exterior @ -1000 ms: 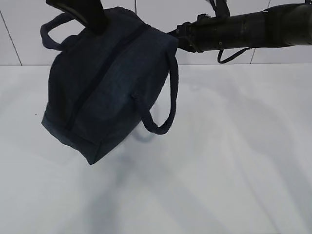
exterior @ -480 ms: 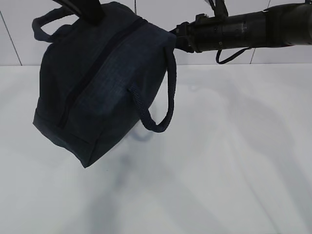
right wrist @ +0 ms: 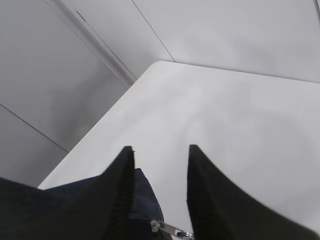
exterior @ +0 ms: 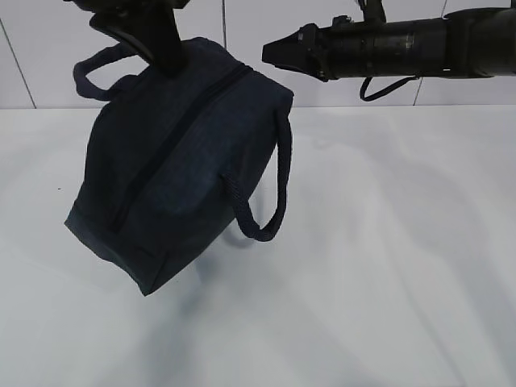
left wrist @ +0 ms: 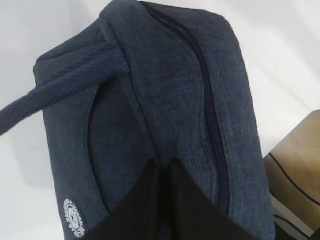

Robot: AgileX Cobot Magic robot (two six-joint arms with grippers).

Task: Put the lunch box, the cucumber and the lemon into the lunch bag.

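Observation:
My left gripper should release the navy lunch bag on the white table [exterior: 257,200] under the dangling loop handle.
The navy lunch bag [exterior: 177,169] hangs tilted in the air above the white table, its zipper [exterior: 173,137] shut. My left gripper [exterior: 171,64] is shut on a fold of fabric at the bag's top; in the left wrist view its jaws [left wrist: 162,167] pinch the cloth beside the zipper, with the white logo [left wrist: 74,217] at lower left. My right gripper [exterior: 270,55] is open just above the bag's upper right corner. In the right wrist view [right wrist: 161,150] the bag's corner [right wrist: 142,200] and metal zipper pull [right wrist: 167,229] lie between its fingers, ungripped. The lunch box, cucumber and lemon are out of view.
The white table [exterior: 363,266] spreads under and around the bag. One loop handle [exterior: 266,193] dangles on the right, the other [exterior: 97,68] sticks out at upper left. A tiled wall [exterior: 242,24] stands behind. A tan striped surface [left wrist: 295,170] shows beyond the table.
The right gripper has come off the bag's upper right corner and now sits free above it. The bag, held by the left gripper, has swung a little right and down.

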